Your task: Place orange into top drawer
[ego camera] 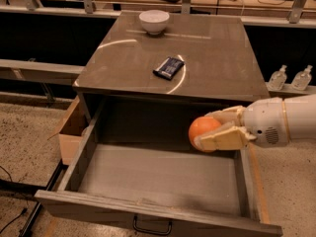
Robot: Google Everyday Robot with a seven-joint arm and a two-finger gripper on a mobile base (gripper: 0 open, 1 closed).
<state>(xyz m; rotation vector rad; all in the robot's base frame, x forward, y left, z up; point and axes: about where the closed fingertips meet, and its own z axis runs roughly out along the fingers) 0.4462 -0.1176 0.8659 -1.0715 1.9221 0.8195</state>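
Next, I let go of the orange, now held over the open top drawer, on the bare drawer's bottom (184,163), a little off the middle toward the side with the bottles.
The orange (202,129) is round and bright and sits between the cream fingers of my gripper (210,131), which is shut on it. The gripper reaches in from the right on a white arm and holds the fruit over the right rear part of the open top drawer (148,174). The drawer is pulled far out, grey-brown inside, with nothing lying on its floor. Its front panel carries a small dark pull handle (152,226) at the bottom of the view.
On the cabinet top (217,63) stand a white bowl (154,21) at the back and a dark flat packet (168,67) near the middle. A tan cardboard box (70,131) sits on the floor left of the drawer. Two clear bottles (290,78) stand at the right.
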